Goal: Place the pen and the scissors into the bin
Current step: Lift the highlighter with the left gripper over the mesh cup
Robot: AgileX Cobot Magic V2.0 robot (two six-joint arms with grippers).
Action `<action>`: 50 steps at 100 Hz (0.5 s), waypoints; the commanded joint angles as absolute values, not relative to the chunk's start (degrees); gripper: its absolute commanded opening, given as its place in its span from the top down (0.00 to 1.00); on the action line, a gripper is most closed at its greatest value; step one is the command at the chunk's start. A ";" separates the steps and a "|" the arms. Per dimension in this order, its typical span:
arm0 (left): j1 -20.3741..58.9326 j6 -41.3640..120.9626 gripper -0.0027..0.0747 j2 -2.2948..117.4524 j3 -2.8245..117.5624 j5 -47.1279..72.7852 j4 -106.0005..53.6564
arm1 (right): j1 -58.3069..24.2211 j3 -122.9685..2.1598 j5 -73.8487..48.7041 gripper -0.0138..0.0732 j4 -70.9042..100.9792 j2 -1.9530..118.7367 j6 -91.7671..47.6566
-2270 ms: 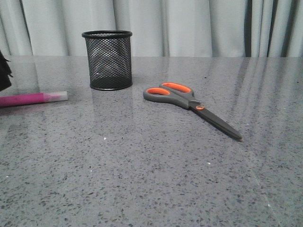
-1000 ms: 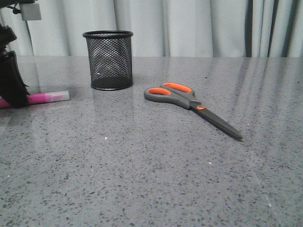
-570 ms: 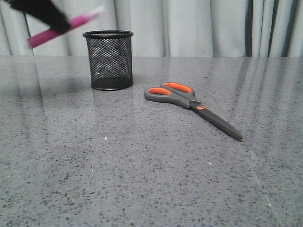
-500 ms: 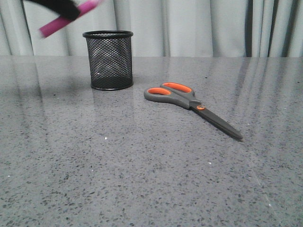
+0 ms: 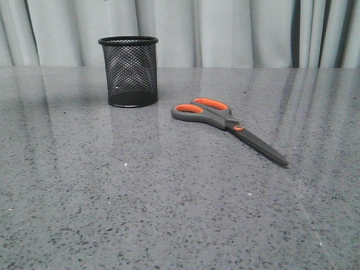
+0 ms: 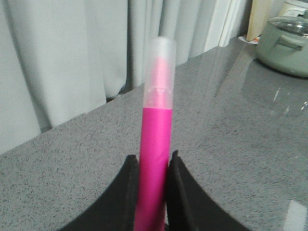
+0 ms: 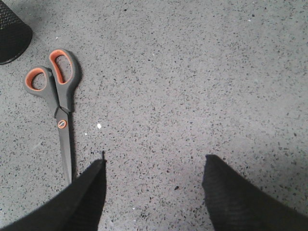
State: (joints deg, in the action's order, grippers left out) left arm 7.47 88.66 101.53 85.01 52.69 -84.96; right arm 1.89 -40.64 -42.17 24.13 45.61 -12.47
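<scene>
My left gripper will let go of the pink pen so that it rests cap up inside the black mesh bin (image 5: 132, 63), leaning towards the scissors.
The black mesh bin (image 5: 128, 71) stands upright at the back left of the table. To its right lie the scissors (image 5: 225, 125), grey handles lined in orange towards the bin, dark blades pointing front right. In the left wrist view my left gripper (image 6: 152, 161) is shut on the pink pen (image 6: 155, 144), whose whitish cap points away from the fingers; neither shows in the front view. My right gripper (image 7: 154, 163) hangs open above the table with nothing between its fingers. The scissors (image 7: 58, 101) lie just beside one finger, and the bin (image 7: 12, 31) shows at a corner.
Grey speckled tabletop (image 5: 169, 214) with pale curtains (image 5: 225, 31) behind it. A pale green lidded pot (image 6: 286, 41) stands on the table's far end in the left wrist view.
My left gripper came down on the pen at the table's left, lifted it up past the bin's rim, and has now left the front view with it. Scissors and bin have not moved.
</scene>
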 commanded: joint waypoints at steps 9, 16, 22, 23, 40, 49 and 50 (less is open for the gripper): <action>9.74 92.30 0.99 101.28 86.79 50.72 -90.00 | 2.21 -42.72 -39.60 0.38 24.66 45.69 -12.81; 10.09 92.42 0.99 102.33 86.79 50.47 -90.00 | 2.21 -42.72 -39.60 0.38 24.66 45.69 -12.81; 10.09 92.42 0.99 103.17 86.79 50.33 -90.00 | 2.21 -42.72 -39.60 0.38 24.66 45.69 -12.81; 10.09 92.42 0.99 103.15 86.79 50.33 -90.00 | 2.21 -42.72 -39.60 0.38 24.66 45.69 -12.81; 10.09 92.42 0.99 104.47 86.79 49.34 -89.07 | 2.21 -42.72 -39.60 0.38 24.66 45.69 -12.81; 10.09 92.42 0.99 104.51 86.79 48.51 -86.94 | 2.21 -42.72 -39.60 0.38 24.66 45.69 -12.81; 10.09 92.42 0.99 104.61 86.79 48.51 -86.66 | 2.21 -42.72 -39.60 0.38 24.66 45.69 -12.81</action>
